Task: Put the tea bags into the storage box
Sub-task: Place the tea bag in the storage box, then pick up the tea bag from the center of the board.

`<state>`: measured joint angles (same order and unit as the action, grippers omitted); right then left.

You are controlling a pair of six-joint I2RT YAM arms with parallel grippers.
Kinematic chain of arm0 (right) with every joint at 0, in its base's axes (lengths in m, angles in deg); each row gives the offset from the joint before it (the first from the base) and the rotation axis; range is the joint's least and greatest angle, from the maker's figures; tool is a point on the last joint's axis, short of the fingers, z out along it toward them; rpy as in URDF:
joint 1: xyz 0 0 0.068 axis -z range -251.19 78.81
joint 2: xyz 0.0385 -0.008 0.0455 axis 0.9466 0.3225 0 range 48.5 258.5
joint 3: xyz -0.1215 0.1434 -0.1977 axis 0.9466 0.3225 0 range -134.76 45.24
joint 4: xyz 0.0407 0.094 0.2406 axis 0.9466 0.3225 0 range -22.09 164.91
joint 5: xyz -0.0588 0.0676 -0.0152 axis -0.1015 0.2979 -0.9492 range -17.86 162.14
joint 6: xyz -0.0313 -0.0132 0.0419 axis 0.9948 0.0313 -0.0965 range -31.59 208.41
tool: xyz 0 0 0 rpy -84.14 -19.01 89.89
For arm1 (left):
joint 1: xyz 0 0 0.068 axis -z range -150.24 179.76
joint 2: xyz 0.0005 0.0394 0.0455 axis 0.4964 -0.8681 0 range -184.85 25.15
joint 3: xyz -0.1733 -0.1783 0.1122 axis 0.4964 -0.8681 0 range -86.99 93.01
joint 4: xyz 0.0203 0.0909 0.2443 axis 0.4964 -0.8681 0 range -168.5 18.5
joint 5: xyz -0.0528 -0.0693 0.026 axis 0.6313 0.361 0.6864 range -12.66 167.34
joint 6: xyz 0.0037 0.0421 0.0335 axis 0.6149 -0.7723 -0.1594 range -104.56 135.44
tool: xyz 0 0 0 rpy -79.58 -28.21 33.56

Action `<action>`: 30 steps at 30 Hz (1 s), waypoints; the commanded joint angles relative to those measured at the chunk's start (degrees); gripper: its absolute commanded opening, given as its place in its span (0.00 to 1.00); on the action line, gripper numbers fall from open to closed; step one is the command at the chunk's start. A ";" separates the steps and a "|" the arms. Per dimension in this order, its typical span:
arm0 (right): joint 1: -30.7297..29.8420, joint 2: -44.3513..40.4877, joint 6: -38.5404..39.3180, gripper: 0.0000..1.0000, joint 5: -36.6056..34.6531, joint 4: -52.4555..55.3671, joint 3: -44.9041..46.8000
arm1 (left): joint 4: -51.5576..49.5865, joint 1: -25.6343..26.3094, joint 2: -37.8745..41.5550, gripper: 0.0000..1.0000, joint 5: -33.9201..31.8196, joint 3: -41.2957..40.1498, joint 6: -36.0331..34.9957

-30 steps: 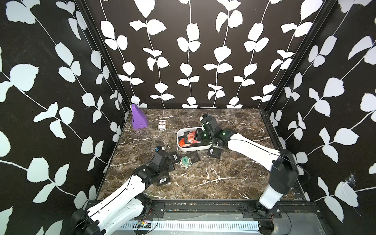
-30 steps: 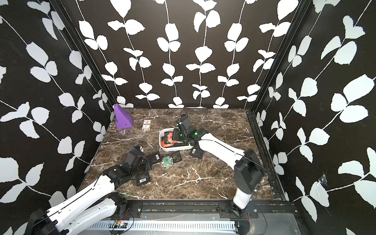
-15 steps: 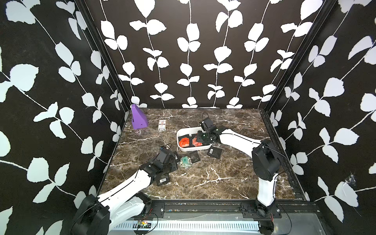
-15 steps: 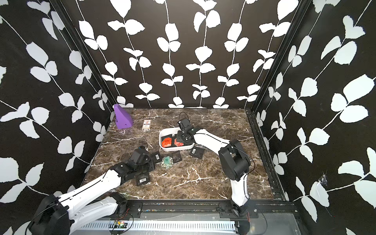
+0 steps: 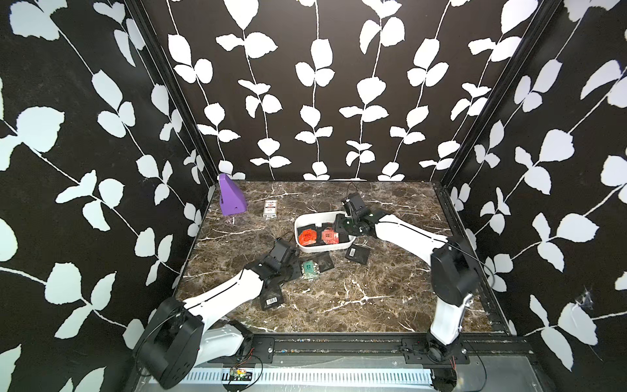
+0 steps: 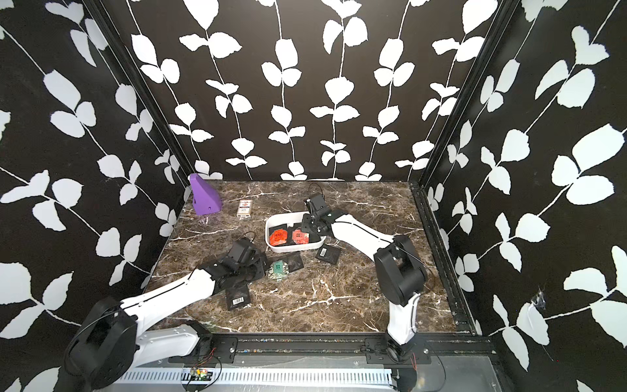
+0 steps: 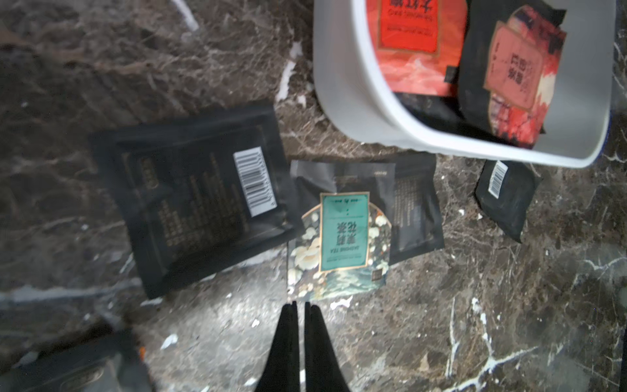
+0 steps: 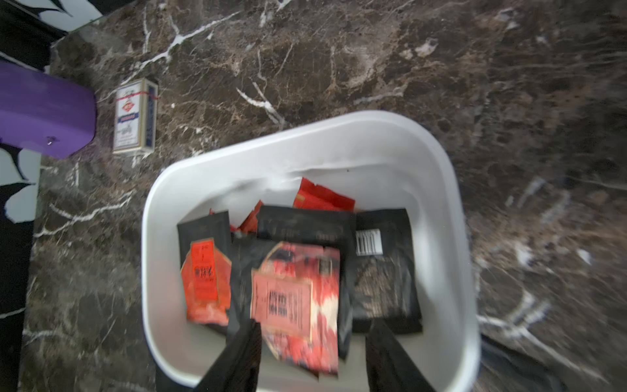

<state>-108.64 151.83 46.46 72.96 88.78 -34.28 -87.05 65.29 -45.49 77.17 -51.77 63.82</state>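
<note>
The green tea bag is in front of the storage box. My right gripper goes to it next and closes on its edge, beside the green label [image 5: 309, 267].
The storage box [image 5: 322, 249] is a white tub in mid-table, seen in both top views [image 6: 291, 249]. Several tea bags lie in it, red-orange [image 5: 307, 236] and black. My right gripper [image 8: 315, 324] hangs open over the box. A blurred red-and-black tea bag [image 8: 295, 295] lies loose between its fingers [image 8: 244, 353] on top of the others. My left gripper [image 7: 299, 303] is shut on nothing, just short of a green tea bag [image 7: 342, 237] on the table. Black tea bags [image 7: 196, 197] with barcodes lie beside the green one, and one [image 7: 505, 197] by the box wall [image 7: 356, 101].
A purple wedge block [image 5: 230, 200] stands at the back left corner, with a small white packet [image 5: 270, 207] next to it. Another black tea bag [image 5: 271, 300] lies beside my left forearm. Patterned walls close in three sides of the marble table.
My right gripper has opened over the box, and the red-and-black tea bag now lies loose under it. My left gripper has closed and shifted a little toward the green tea bag.
</note>
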 commanded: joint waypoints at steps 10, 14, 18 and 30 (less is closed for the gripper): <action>-13.59 -18.11 -5.82 0.44 0.32 -11.31 22.52 | 8.09 -1.60 -10.73 0.00 3.51 3.10 1.01; -16.55 -14.76 -10.33 0.40 0.39 -18.61 25.45 | 9.85 -1.78 -12.53 0.00 4.33 3.53 1.20; -17.90 -8.25 -12.24 0.37 1.47 -23.88 25.07 | 10.45 -1.87 -13.52 0.00 3.84 3.85 1.10; -17.94 0.24 -13.50 0.29 -1.09 -26.46 22.31 | 11.51 -2.31 -16.28 0.00 3.69 3.45 1.37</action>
<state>-126.30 151.30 33.52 73.98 64.17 -10.39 -76.02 63.34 -61.40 80.98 -48.77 65.13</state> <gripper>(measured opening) 0.290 0.047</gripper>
